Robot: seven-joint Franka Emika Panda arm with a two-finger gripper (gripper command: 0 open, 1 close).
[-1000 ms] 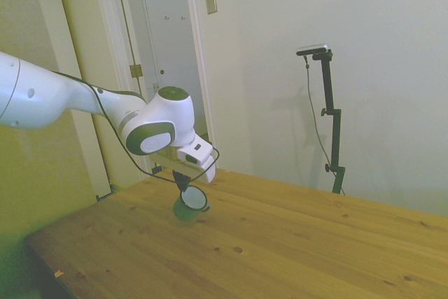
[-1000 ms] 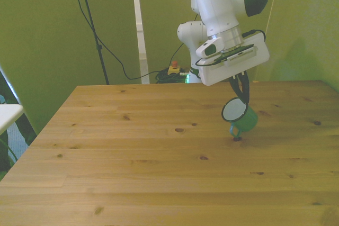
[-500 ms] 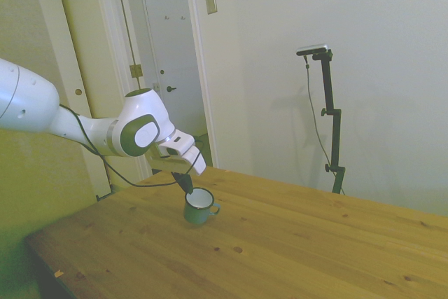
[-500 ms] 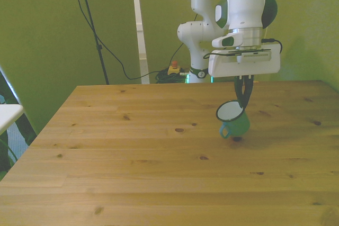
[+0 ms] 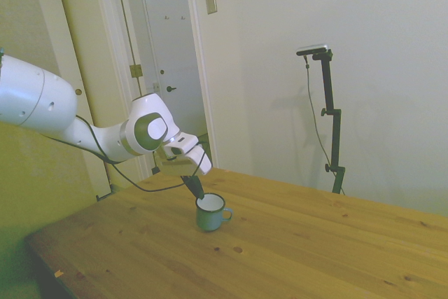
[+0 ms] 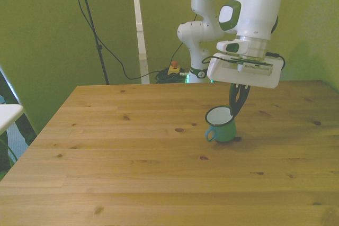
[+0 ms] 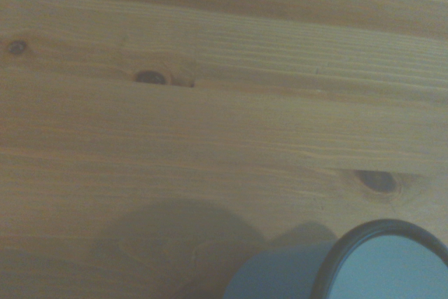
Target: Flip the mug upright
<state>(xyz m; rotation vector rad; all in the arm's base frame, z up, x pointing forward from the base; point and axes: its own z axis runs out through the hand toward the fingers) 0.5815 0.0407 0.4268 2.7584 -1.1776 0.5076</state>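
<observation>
The robot's gripper needs to set the teal mug, now held just above the wooden table, down on the table (image 6: 218, 145) between the dark knot beside it and the nearer knot.
The teal mug (image 5: 211, 212) (image 6: 221, 125) is held nearly upright just above the wooden table (image 5: 301, 257) (image 6: 132, 173), its white inside facing up. Its small handle points toward the front view's left. My gripper (image 5: 198, 193) (image 6: 233, 110) reaches down onto the mug's rim on the side away from the handle and is shut on it, one dark finger (image 6: 235, 102) outside the wall. In the wrist view only a blurred part of the mug (image 7: 336, 271) shows, with its dark rim and pale inside, over the table boards (image 7: 210, 103).
A door and door frame (image 5: 168, 54) stand behind the table in the side view. A black cable and a thin stand (image 6: 92, 25) rise behind the table's far edge at the front view's left. The white edge of another surface (image 6: 8, 115) shows at that view's left border.
The wrist has rotated and lowered, turning the mug from tilted on its side in the air to upright. The mug is now held just above the table, a little toward the front view's left.
</observation>
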